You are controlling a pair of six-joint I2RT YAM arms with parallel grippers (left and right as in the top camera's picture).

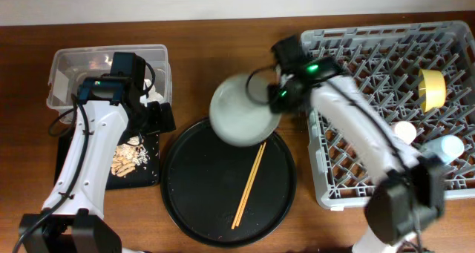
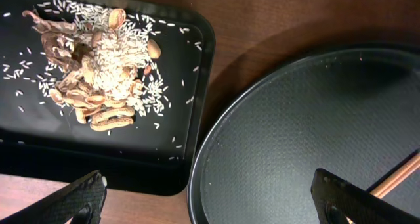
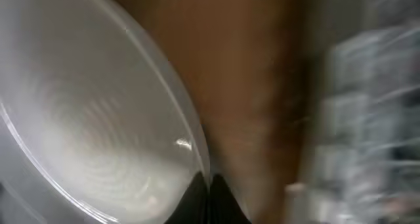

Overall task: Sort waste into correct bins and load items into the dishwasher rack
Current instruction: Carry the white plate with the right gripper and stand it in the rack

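The pale grey-white plate, now lifted between round tray and rack, will go down from my right gripper between the grey dishwasher rack's wires beside the yellow bowl [image 1: 368, 73], where I will let it go.
My right gripper [image 1: 276, 99] is shut on the rim of the pale grey-white plate [image 1: 241, 110] and holds it lifted between the round tray and the grey dishwasher rack [image 1: 386, 67]; the wrist view shows the plate [image 3: 79, 119] pinched in the jaws [image 3: 209, 184]. The rack holds a yellow bowl [image 1: 433, 88], a light-blue cup [image 1: 450, 147] and a pale cup [image 1: 405, 131]. The chopsticks [image 1: 249, 185] lie on the round black tray [image 1: 185, 194]. My left gripper [image 2: 210, 198] is open and empty over the gap between the shallow black tray [image 2: 190, 86] holding food scraps [image 2: 98, 73] and the round tray.
The clear plastic tub [image 1: 59, 64] stands at the back left, behind the shallow black tray [image 1: 67, 164]. The round black tray [image 2: 308, 138] fills the table's middle. Brown wooden tabletop [image 1: 193, 38] surrounds everything.
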